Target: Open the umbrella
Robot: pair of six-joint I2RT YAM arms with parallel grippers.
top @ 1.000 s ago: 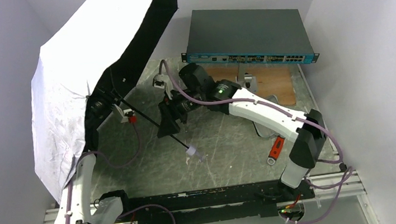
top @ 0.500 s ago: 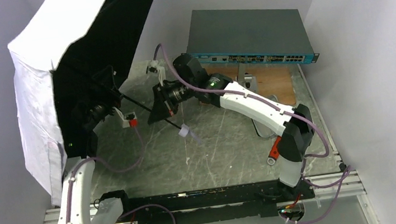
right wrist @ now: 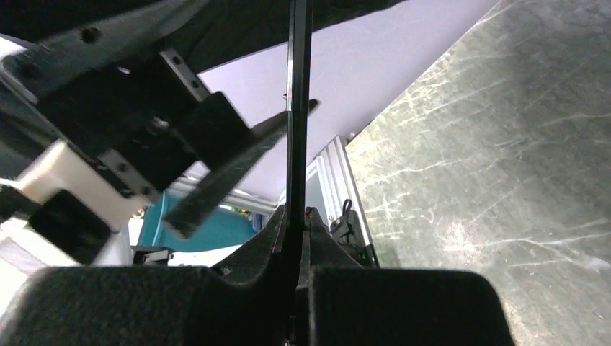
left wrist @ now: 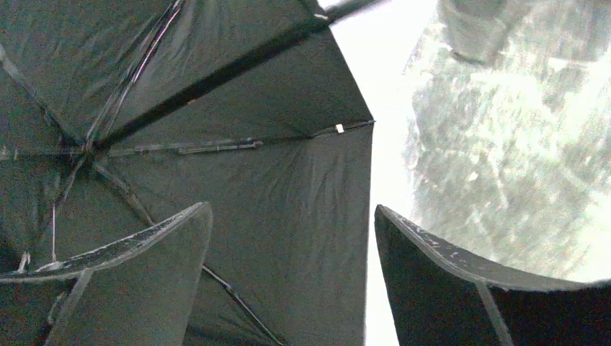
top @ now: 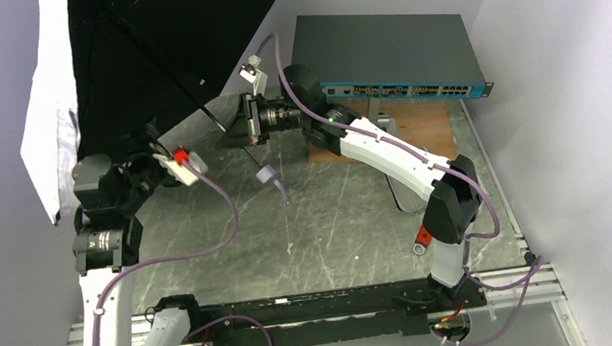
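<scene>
Next, I let go of the umbrella, now spread at the back, with my right gripper on the grey marbled table (top: pixel 224 134), next to the dark grey flat box.
The umbrella (top: pixel 166 41) is spread at the back left, its black inner face toward the top camera and its silvery white face (top: pixel 47 107) along the left edge. Its thin black shaft (right wrist: pixel 297 108) slants down to my right gripper (top: pixel 234 133), which is shut on it. The jaws pinch the shaft in the right wrist view, at the right gripper (right wrist: pixel 294 216). The pale handle (top: pixel 266 176) hangs just below that grip. My left gripper (top: pixel 147 147) stands open under the canopy. Between its fingertips the left gripper (left wrist: pixel 292 207) holds nothing, with only black canopy (left wrist: pixel 238 144) and ribs behind.
A dark grey flat box with a teal front (top: pixel 383 42) sits at the back right on a wooden board (top: pixel 424 133). A red-handled tool (top: pixel 425 236) lies by the right arm's base. White walls close in left and right of the grey marbled table (top: pixel 333 213).
The left gripper opened, let go and drew back to the left. The right gripper shut on the shaft and carried it up and back, swinging the canopy's black inside toward the camera.
</scene>
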